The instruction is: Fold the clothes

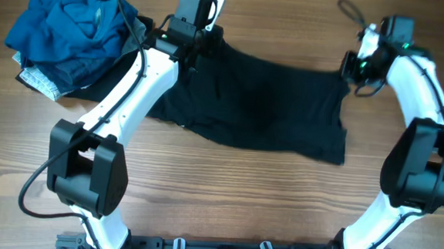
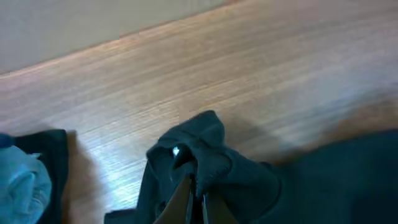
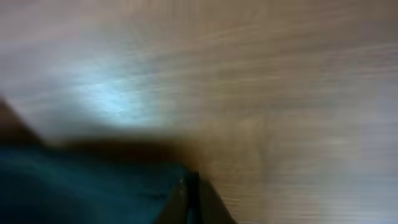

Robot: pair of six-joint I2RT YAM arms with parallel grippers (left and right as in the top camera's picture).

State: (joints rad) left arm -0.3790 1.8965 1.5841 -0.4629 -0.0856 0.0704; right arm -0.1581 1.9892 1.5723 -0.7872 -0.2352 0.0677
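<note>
Next, my right gripper lets go of the black shirt's far corner on the wooden table (image 1: 352, 95), a little back toward my base from where the gripper is now.
The black shirt (image 1: 262, 104) lies spread across the middle of the wooden table in the overhead view, stretched between my two grippers. My left gripper (image 1: 192, 49) is shut on its far left corner; the left wrist view shows the fingers (image 2: 194, 186) pinching a bunched fold of the dark fabric (image 2: 205, 155). My right gripper (image 1: 351, 67) is shut on the far right corner; the blurred right wrist view shows the fingers (image 3: 191, 186) closed on the shirt's edge (image 3: 93, 186). No white logo shows.
A pile of blue and grey garments (image 1: 73, 34) sits at the far left of the table, just clear of the shirt's left side. It also shows at the left edge of the left wrist view (image 2: 25, 180). Bare wooden table (image 1: 225, 202) lies in front of the shirt.
</note>
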